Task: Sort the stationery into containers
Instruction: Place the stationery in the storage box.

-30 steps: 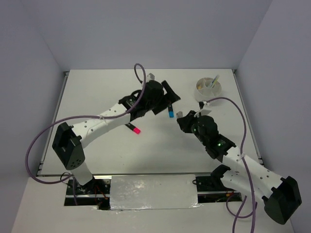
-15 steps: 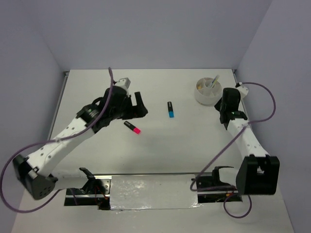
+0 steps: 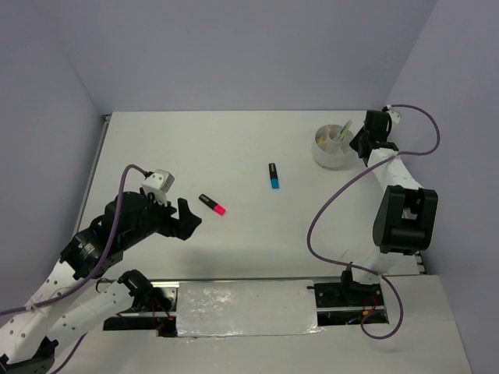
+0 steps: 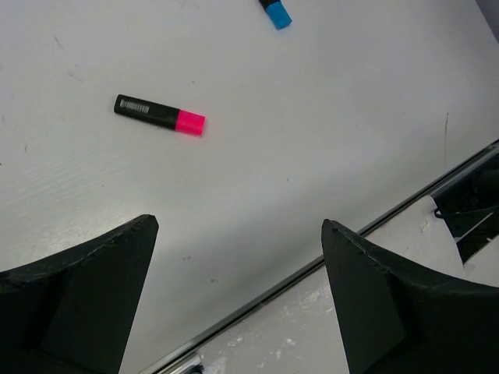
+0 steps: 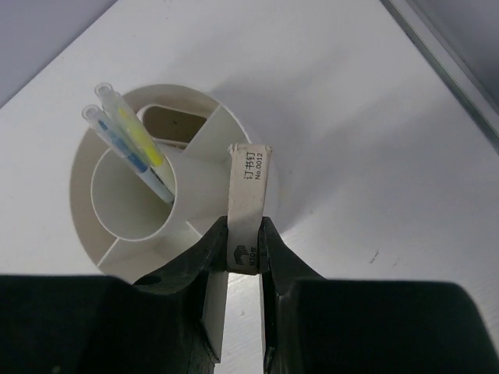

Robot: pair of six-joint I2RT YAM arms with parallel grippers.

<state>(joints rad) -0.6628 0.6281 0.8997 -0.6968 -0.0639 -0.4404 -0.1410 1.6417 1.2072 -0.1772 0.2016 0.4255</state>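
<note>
My left gripper should move next to the pink-and-black highlighter and close on its black body [image 3: 212, 205] [image 4: 167, 116], beside the highlighter's pink end.
The round white divided bowl [image 3: 323, 156] stands at the far right of the table, with thin pens [image 5: 129, 136] leaning in its middle cup. Just right of it hangs my right gripper [image 3: 365, 140], shut on a small white printed box [image 5: 248, 199]. In the right wrist view that box is above the bowl's [image 5: 78, 195] near rim, between my right gripper's [image 5: 245, 234] jaws. A pink-and-black highlighter [image 3: 212, 205] [image 4: 160, 114] and a blue-and-black highlighter [image 3: 273, 175] [image 4: 275, 12] lie mid-table. My left gripper [image 3: 187, 218] [image 4: 239, 226] is open and empty, near-left of the pink one.
A metal rail [image 4: 390, 218] runs along the table's near edge under my left gripper. Purple cables [image 3: 327, 202] loop from both arms. The right table edge [image 5: 444, 54] passes close to the right of the bowl.
My right arm has swung from mid-table to the bowl at the far right, with the white box in it. The left arm has drawn back to the near left, away from the blue highlighter.
</note>
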